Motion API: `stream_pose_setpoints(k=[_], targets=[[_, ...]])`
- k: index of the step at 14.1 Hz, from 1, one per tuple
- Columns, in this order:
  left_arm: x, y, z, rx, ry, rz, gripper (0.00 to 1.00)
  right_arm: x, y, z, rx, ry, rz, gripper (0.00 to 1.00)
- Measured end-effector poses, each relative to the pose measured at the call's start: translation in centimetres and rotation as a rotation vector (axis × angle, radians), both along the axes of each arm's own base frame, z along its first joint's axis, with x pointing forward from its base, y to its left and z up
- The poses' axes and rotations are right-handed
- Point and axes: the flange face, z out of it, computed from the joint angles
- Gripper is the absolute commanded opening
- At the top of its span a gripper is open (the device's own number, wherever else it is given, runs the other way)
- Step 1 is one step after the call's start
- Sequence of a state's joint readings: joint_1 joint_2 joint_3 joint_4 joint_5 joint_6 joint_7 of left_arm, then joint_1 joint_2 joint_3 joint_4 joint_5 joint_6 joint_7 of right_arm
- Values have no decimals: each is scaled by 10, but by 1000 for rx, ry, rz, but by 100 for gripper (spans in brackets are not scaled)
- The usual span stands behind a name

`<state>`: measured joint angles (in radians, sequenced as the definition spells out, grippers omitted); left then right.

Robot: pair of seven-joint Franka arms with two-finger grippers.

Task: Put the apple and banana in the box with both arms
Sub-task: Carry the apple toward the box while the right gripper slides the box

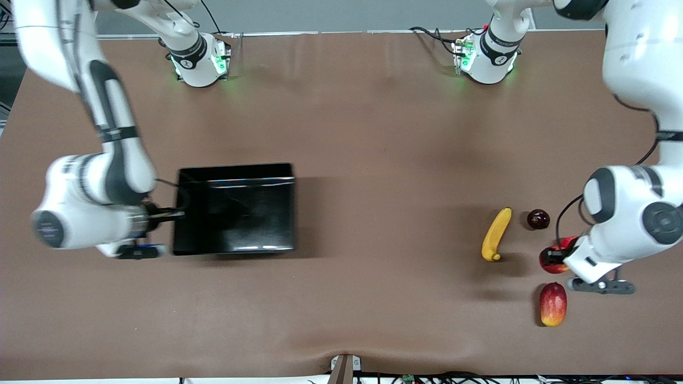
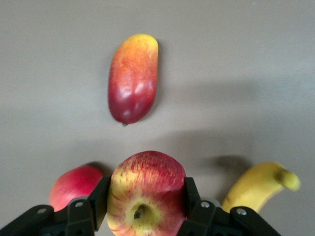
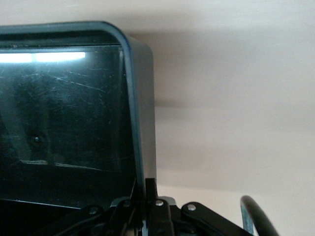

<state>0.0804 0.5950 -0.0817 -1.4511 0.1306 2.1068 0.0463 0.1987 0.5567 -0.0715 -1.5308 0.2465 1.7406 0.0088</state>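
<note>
Next, my left gripper lets go of the apple in the black box, which is slid onto the open table (image 1: 382,208) toward the banana.
The apple (image 2: 145,196), red with yellow streaks, sits between the fingers (image 2: 191,194) of my left gripper (image 1: 555,257), which is shut on it near the left arm's end of the table. The yellow banana (image 1: 496,234) lies on the table beside it, toward the middle; the left wrist view shows the banana (image 2: 258,189) too. The black box (image 1: 235,208) is toward the right arm's end. My right gripper (image 1: 179,213) is shut on the box's side wall (image 3: 140,123), one finger inside and one outside. The box is empty.
A dark red fruit (image 1: 538,218) lies just farther from the front camera than the apple. A red-yellow mango (image 1: 553,304) lies nearer to that camera. Brown table (image 1: 373,160) stretches between the box and the fruit.
</note>
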Motion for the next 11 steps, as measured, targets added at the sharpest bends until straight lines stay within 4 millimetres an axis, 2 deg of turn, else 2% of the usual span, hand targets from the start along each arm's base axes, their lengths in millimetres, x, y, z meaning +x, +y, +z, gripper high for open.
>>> stream_pose_setpoints(k=[1, 3, 5, 7, 9, 11], targets=[[-4, -8, 24, -1, -2, -12, 0, -3, 34, 2, 2, -17, 6, 0], [-16, -36, 66, -13, -3, -49, 0, -8, 88, 4, 5, -76, 24, 0], [-29, -70, 95, -27, 2, -84, 0, -15, 137, -6, -8, -119, 0, 0], [-44, -106, 105, -45, 10, -91, 0, -23, 187, -22, -25, -158, -53, 0], [-60, -149, 99, -69, 31, -62, 0, -33, 235, -35, -43, -171, -102, 0], [-79, -197, 88, -93, 62, -19, 0, -40, 266, -43, -54, -171, -121, 0]])
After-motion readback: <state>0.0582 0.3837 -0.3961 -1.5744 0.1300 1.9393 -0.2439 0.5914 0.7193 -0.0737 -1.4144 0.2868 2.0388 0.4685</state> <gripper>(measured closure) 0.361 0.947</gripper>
